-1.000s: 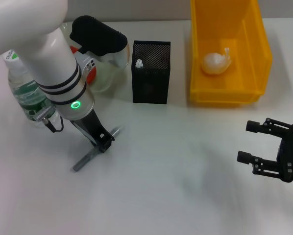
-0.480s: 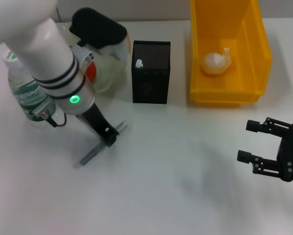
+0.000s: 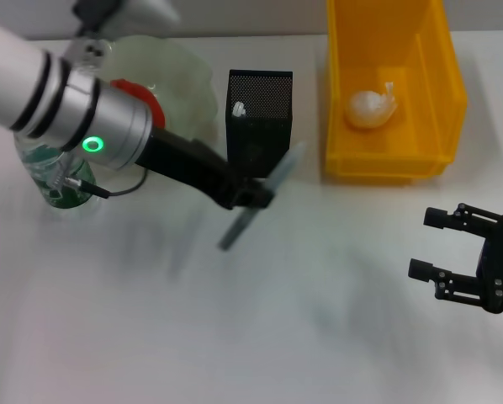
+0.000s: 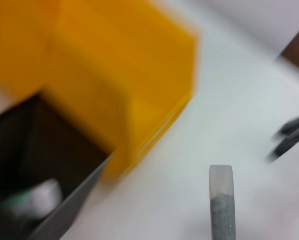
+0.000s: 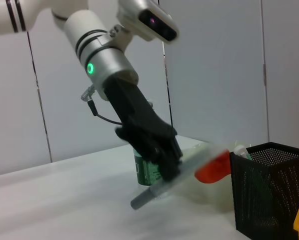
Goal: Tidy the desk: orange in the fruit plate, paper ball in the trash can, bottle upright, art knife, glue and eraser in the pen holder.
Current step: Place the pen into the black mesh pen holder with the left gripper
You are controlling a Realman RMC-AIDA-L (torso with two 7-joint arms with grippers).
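My left gripper is holding the grey art knife, slanted in front of the holder now, and will let go of it inside the black mesh pen holder (image 3: 255, 93) (image 4: 29, 167), just behind the small white item.
My left gripper (image 3: 256, 198) is shut on the grey art knife (image 3: 235, 229) and holds it slanted in the air, just in front of the black mesh pen holder (image 3: 260, 93). The right wrist view shows the same knife (image 5: 162, 189). A small white item (image 3: 239, 108) stands inside the holder. The orange (image 3: 142, 97) lies in the pale green fruit plate (image 3: 180, 76), partly behind my arm. The bottle (image 3: 45, 172) stands upright at the far left. The paper ball (image 3: 371, 108) rests in the yellow trash can (image 3: 394, 164). My right gripper (image 3: 421, 244) hangs open at the right.
The yellow bin stands right beside the pen holder with a narrow gap between them. White table (image 3: 319, 337) stretches across the front between both arms. My left forearm (image 3: 75, 118) crosses above the plate and bottle.
My left gripper has lifted the art knife off the table and carried it right, from the front left up to the pen holder. The right arm has stayed still.
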